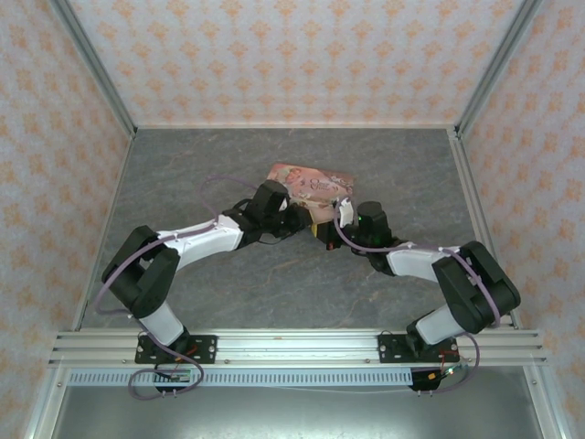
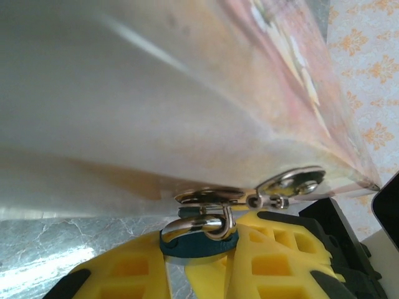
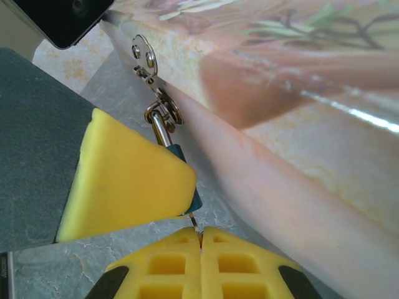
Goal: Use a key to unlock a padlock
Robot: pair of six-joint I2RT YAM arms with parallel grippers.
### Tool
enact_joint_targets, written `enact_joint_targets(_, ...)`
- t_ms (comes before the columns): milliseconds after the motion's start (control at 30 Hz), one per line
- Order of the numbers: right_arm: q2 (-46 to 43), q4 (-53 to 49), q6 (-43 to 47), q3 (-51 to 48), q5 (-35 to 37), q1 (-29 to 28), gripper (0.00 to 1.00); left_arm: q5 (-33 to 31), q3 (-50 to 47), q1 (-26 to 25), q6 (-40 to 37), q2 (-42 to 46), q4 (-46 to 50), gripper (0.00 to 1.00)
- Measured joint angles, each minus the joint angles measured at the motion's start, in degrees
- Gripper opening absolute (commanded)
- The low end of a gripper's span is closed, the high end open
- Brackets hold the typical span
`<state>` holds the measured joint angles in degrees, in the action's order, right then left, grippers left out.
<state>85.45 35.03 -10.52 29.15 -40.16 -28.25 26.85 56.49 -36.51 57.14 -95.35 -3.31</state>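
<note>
The padlock's shackle lies tipped against the hasp ring, so the robot's left gripper needs to open, back off and take the padlock body (image 2: 197, 246) once it hangs straight.
The tiny blue padlock (image 2: 198, 242) hangs by its silver shackle (image 2: 202, 223) from the hasp ring on the pink tin (image 2: 187, 93). My left gripper (image 2: 198, 252) is shut on the padlock body, one yellow finger on each side. In the right wrist view the left gripper's yellow finger (image 3: 124, 180) covers most of the padlock (image 3: 195, 201); only blue edges show. A thin metal key (image 3: 196, 225) runs from the padlock's underside into my right gripper (image 3: 201, 242), which is shut on it. From above, both grippers meet at the tin's near edge (image 1: 315, 218).
The pink illustrated tin (image 1: 309, 183) lies mid-table, its side wall (image 3: 299, 137) close beyond both grippers. A metal hasp plate (image 3: 143, 53) is riveted to the tin. Grey marbled floor (image 1: 274, 274) spreads around; patterned walls enclose the cell.
</note>
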Motion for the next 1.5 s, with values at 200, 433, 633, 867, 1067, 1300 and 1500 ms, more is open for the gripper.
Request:
enact_joint_targets(200,3.21,3.87,-1.88,-3.17,3.02,-2.01,0.00,0.46,-1.92,-0.55,0.55,-3.13,-1.86,0.18)
enact_joint_targets(433,5.40,5.42,-4.09,-4.46,4.24,-3.28,0.00,1.05,-3.32,-0.98,1.42,-4.90,-2.99,0.34)
enact_joint_targets(633,6.69,8.20,-6.12,-4.85,4.92,-3.65,0.00,0.83,-5.20,-1.09,1.75,-4.48,-4.39,0.53)
enact_joint_targets(867,6.91,10.40,-9.18,-5.49,5.75,-4.63,0.00,0.83,-10.10,0.13,2.38,1.75,-4.57,0.66)
enact_joint_targets(1067,6.91,10.88,-13.07,-5.49,6.82,-5.53,0.00,-0.26,-15.67,2.21,4.83,8.17,-9.18,0.66)
enact_joint_targets(1300,6.62,10.80,-18.80,-5.46,7.69,-6.21,0.00,-1.77,-21.27,2.54,10.78,7.39,-18.47,0.59)
enact_joint_targets(1500,5.57,9.92,-22.10,-5.46,8.31,-6.71,0.00,-1.99,-21.57,2.54,13.60,6.58,-23.91,0.52)
